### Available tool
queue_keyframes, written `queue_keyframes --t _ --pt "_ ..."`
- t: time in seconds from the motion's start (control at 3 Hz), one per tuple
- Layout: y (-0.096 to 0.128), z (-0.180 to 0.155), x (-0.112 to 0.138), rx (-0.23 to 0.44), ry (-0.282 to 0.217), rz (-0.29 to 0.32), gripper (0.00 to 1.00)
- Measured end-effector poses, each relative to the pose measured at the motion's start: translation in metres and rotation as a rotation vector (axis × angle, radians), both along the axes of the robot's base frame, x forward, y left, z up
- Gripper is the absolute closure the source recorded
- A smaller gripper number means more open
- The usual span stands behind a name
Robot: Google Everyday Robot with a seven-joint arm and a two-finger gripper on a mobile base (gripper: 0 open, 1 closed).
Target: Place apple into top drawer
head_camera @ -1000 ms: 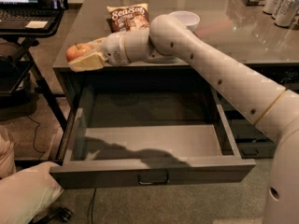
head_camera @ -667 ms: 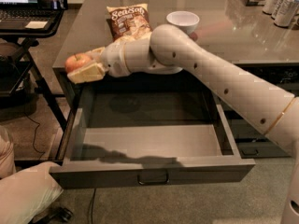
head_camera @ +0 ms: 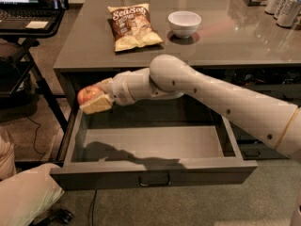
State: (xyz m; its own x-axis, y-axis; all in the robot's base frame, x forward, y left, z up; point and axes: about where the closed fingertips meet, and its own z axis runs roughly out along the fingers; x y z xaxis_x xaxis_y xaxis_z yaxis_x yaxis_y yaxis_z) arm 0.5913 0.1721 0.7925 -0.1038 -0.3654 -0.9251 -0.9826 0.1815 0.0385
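Next, my gripper lets go of the apple on the top drawer's bottom [head_camera: 108, 127], near the side of the drawer by the black stand.
The red apple [head_camera: 89, 94] with a yellow blush sits between the fingers of my gripper [head_camera: 95, 99]. The gripper is shut on it and holds it in the air over the back left corner of the top drawer [head_camera: 155, 172]. The drawer is pulled out wide, dark grey, with a small bar handle [head_camera: 154, 178] at the centre of its front. Its inside holds nothing. My white arm reaches in from the right, below the counter's edge.
The grey counter [head_camera: 244, 41] above the drawer carries a chip bag [head_camera: 132, 26], a white bowl [head_camera: 184, 23] and cans [head_camera: 283, 4] at the far right. A black stand with a laptop [head_camera: 29, 7] is at the left. A pale cushion-like shape [head_camera: 26, 197] lies at the bottom left.
My gripper has come down with the apple from counter level to below the counter's edge, over the drawer's back left corner. The arm now leaves the bowl uncovered.
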Motion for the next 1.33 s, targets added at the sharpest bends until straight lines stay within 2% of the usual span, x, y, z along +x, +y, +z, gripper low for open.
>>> queue_keyframes --t 0.33,0.67,1.0,1.33 --pt "-0.013 -0.048 -0.004 -0.061 0.015 -0.014 1.00" --pt "-0.024 -0.085 -0.001 -0.083 0.016 -0.022 1.00" --pt "-0.034 -0.110 0.005 -0.056 -0.007 -0.020 1.00" --pt "-0.035 -0.128 0.006 -0.036 -0.024 0.017 1.00"
